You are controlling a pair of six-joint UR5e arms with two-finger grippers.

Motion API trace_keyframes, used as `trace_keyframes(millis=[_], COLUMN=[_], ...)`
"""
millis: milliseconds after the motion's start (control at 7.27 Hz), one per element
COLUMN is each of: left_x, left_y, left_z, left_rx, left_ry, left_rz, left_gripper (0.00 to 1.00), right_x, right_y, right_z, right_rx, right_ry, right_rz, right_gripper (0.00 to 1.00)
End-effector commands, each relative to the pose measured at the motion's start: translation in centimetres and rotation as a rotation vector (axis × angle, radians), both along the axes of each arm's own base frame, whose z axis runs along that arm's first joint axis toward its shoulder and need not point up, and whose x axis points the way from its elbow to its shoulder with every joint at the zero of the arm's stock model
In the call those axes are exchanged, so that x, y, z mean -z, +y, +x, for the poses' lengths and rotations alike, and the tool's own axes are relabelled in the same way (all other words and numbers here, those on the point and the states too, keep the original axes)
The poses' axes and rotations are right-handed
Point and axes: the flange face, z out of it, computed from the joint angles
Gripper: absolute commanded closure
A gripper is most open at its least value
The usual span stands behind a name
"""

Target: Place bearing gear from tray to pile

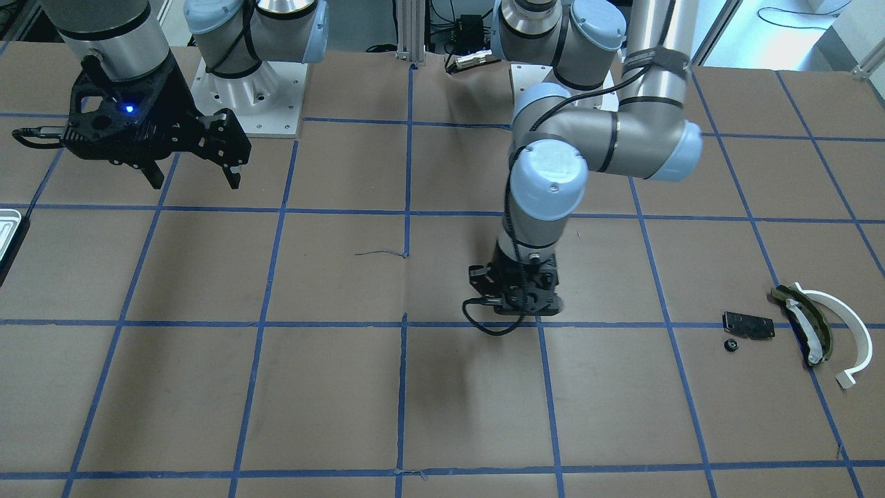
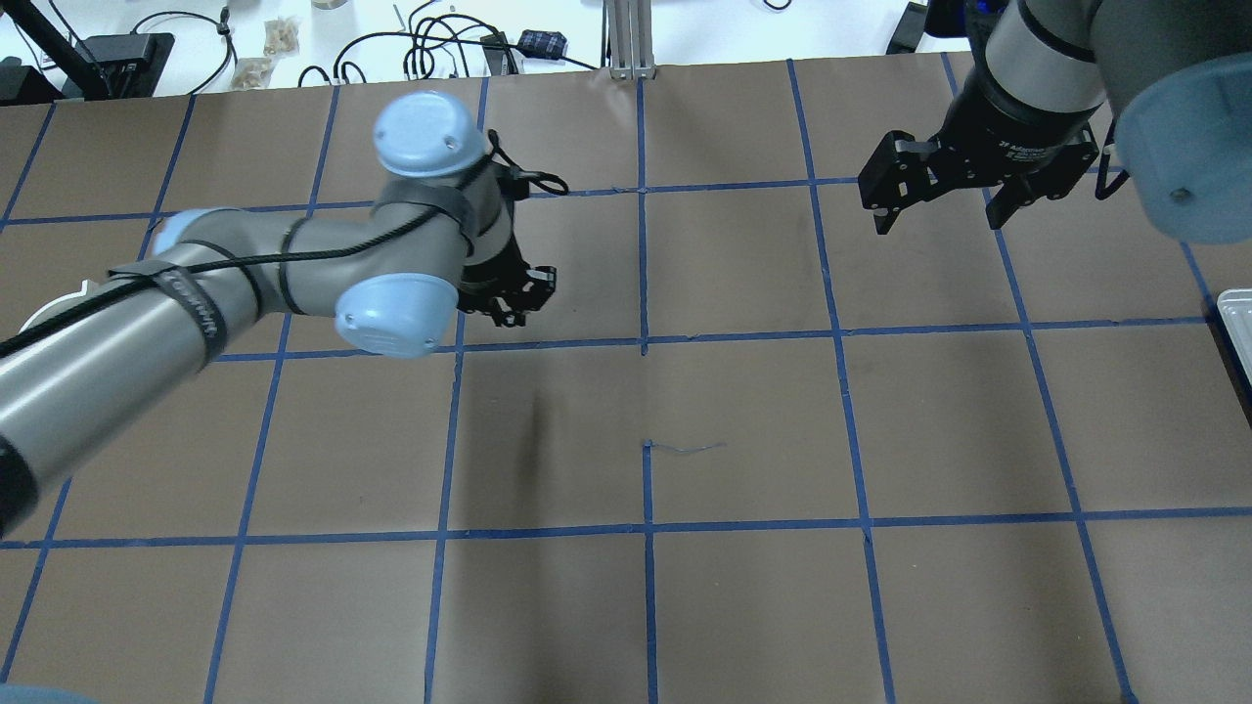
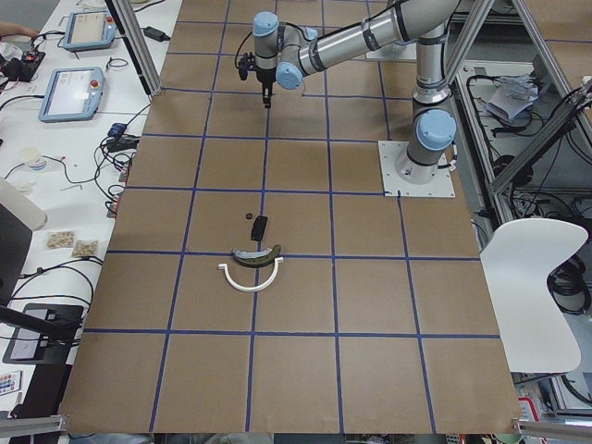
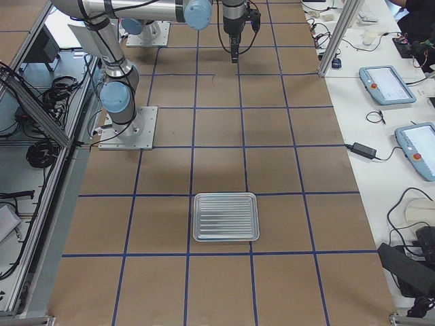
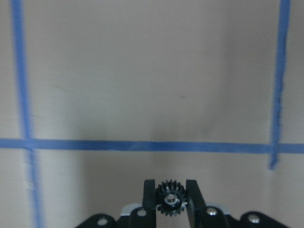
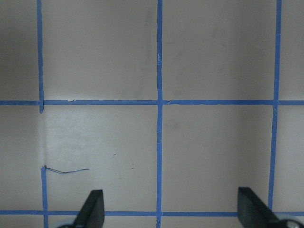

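Next, I let go of the bearing gear with my left gripper by the far edge of the black oblong plate (image 1: 753, 340), next to the small black part.
My left gripper (image 5: 170, 184) is shut on a small black toothed bearing gear (image 5: 171, 199) and holds it over bare brown table, near the middle (image 1: 515, 301) (image 2: 511, 293). The pile lies far off at the table's left end: a black oblong plate (image 1: 748, 325), a dark olive curved strip (image 1: 807, 325), a white half-ring arc (image 1: 849, 325), and a small black part (image 1: 729, 345) beside the plate. The pile also shows in the exterior left view (image 3: 252, 264). The silvery ribbed tray (image 4: 225, 217) sits at the right end, only its edge showing (image 1: 10, 225) (image 2: 1237, 323). My right gripper (image 1: 197, 181) (image 2: 939, 210) (image 6: 171, 209) is open and empty.
The table is brown paper with a blue tape grid. Robot bases (image 1: 245, 90) stand at its back edge. Cables and tablets lie on the white benches (image 3: 79, 92) beyond the table's far side. A white chair (image 3: 536, 287) stands behind the robot.
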Motion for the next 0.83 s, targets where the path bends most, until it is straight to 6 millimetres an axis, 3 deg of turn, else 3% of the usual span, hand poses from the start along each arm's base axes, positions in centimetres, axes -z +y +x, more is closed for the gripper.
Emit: trace_keyframes(millis=[0,138,413,550,688], left_x=[-2.9,-3.4,-1.8,-1.0,0.7], left_y=[-1.2,-1.2,-0.3,-0.1,-1.2], left_z=[15.1,21.5,35.5,39.1,40.5], left_rx=[0.132,0.151,0.136,0.197,0.230], left_ry=[-0.083,-0.086,-0.030,-0.021,-0.017], left_rz=[0.013,0.016,0.007,0.015,0.027], left_gripper=[1.00,1.00,1.00,1.00,1.00], right_x=[0.0,0.0,-0.1,0.0,-0.1], right_y=[0.0,0.0,0.0,0.0,0.0], right_z=[0.0,0.0,0.0,0.0,0.0], right_rx=[0.000,0.000,0.003,0.003,0.005], right_ry=[0.000,0.000,-0.002,-0.002,0.000], right_rz=[0.000,0.000,-0.001,0.000,-0.001], right_gripper=[0.00,0.00,0.00,0.00,0.00])
